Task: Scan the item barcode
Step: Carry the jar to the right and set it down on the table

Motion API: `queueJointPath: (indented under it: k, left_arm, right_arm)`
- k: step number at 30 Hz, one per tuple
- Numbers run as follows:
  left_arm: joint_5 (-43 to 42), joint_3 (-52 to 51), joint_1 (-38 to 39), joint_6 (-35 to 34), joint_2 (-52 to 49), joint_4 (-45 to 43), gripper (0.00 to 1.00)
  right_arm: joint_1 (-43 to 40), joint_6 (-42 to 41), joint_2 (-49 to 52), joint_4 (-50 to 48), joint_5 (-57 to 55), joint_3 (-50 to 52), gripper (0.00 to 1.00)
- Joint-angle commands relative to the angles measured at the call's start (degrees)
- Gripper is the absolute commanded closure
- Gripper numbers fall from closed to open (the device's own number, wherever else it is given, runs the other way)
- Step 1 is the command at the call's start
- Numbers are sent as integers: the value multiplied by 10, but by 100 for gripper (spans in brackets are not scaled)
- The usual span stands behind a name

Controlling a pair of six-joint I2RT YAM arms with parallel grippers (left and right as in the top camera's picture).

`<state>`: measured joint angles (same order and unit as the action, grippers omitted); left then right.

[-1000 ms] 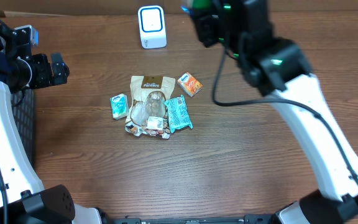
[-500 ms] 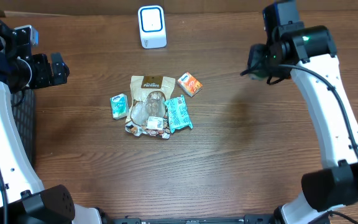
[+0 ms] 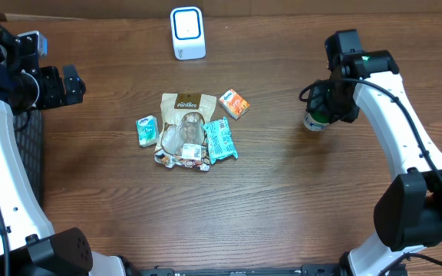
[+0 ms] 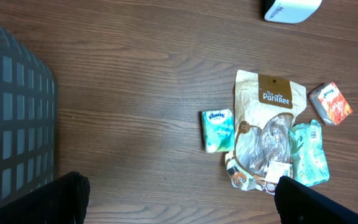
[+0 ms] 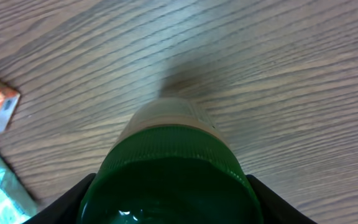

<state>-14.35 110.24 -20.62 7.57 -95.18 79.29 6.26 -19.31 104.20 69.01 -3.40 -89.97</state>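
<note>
My right gripper needs to set the green-capped bottle free on the bare wood (image 3: 334, 133) next to its white arm, away from the pile.
My right gripper (image 3: 332, 103) is shut on a green-capped bottle (image 3: 314, 120) at the right of the table. From the right wrist, the green cap (image 5: 169, 177) fills the view between my two dark fingers (image 5: 64, 206), with the pale label and the wood below; no barcode shows. The bottle hangs upright, and I cannot tell if its base touches the wood. The white scanner (image 3: 187, 33) stands at the back centre, well to the left of the bottle. My left gripper (image 3: 71, 84) is open at the far left, holding nothing, fingertips (image 4: 67, 198) wide apart.
A pile lies mid-table: a brown PanTree pouch (image 3: 184, 121), a Kleenex pack (image 3: 146, 130), an orange box (image 3: 235, 103) and a teal packet (image 3: 221, 139). A black mesh basket (image 4: 11, 124) stands at the left edge.
My right arm has swung from the back by the scanner to the right and down, carrying the bottle low over the table. The left arm has not moved.
</note>
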Motion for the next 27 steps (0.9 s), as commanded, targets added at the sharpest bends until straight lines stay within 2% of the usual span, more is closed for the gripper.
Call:
queueJointPath:
  k: [1,11,27]
  left_arm:
    - [-3,5,4,10,-2,0,1]
    - [-3,5,4,10,-2,0,1]
    - [-3,5,4,10,-2,0,0]
  right_arm:
    - [-17,-4,-5,-20,10,23,54]
    - [-59,-4,-5,-70,11,82,54]
    - [-60,-4,10,-107,-8,83,55]
